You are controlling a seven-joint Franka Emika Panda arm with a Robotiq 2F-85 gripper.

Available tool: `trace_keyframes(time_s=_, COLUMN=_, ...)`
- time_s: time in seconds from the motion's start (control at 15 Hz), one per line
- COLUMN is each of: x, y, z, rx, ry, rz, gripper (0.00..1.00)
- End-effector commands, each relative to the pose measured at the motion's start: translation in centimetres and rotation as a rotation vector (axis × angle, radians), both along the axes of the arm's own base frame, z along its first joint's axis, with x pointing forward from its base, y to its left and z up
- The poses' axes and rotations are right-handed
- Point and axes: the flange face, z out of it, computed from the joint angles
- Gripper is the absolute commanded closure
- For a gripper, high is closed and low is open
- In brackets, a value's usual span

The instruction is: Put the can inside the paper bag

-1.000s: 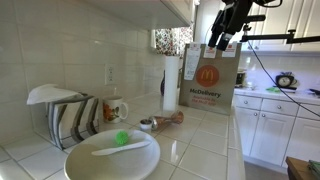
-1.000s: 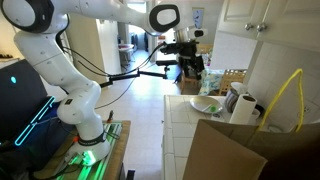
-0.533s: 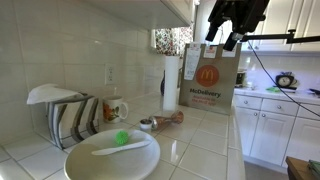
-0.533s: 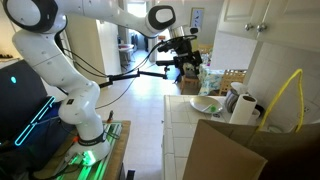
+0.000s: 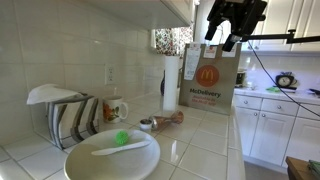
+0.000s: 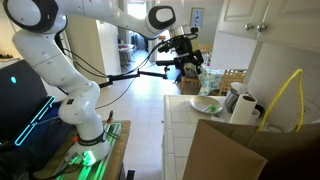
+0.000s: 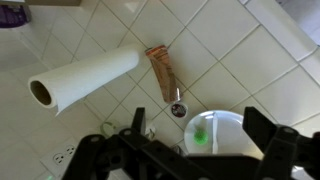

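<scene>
The brownish-copper can in front of the paper bag is next, and my gripper should go down to its middle [image 5: 168,120] [image 7: 167,77] and close there, between its ends.
The can [image 5: 171,119] is a brownish-copper tapered object, wider at one end, lying on its side on the tiled counter, in front of the paper bag [image 5: 208,82]. The bag stands upright, brown with a red panel and yellow arches. In the wrist view the can [image 7: 165,74] lies below the gripper, between the white roll and the plate. My gripper [image 5: 222,37] hangs high above the counter, near the bag's top, open and empty. It also shows in the wrist view [image 7: 197,126] and in an exterior view [image 6: 186,62]. The bag is partly in the wrist view, at the top left.
A tall white paper roll [image 5: 171,82] stands next to the bag. A tiny dark pot [image 5: 146,124] sits near the can. A white plate [image 5: 90,162] holds a green item and a white utensil. A mug [image 5: 114,108] and a rack [image 5: 60,115] stand by the wall.
The gripper has turned a little and shifted slightly sideways over the last second. The can and bag have not moved.
</scene>
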Motion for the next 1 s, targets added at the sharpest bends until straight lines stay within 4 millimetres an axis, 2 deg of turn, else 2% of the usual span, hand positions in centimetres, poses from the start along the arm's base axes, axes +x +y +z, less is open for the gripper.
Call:
trace_keyframes(time_s=0.0, x=1.1, y=-0.3, z=-2.3, rx=-0.136, ry=0.009, rz=0.03, gripper=0.0)
trace_keyframes(time_s=0.33, x=3.5, y=-0.8, z=-6.9, rx=-0.24, ry=0.023, rz=0.083, gripper=0.0)
trace_keyframes(time_s=0.67, x=5.2, y=-1.4, z=-13.0, rx=-0.242, ry=-0.014, rz=0.126, gripper=0.0)
trace_keyframes(time_s=0.93, x=6.2, y=-2.3, z=-16.9, rx=-0.24, ry=-0.042, rz=0.145, gripper=0.0)
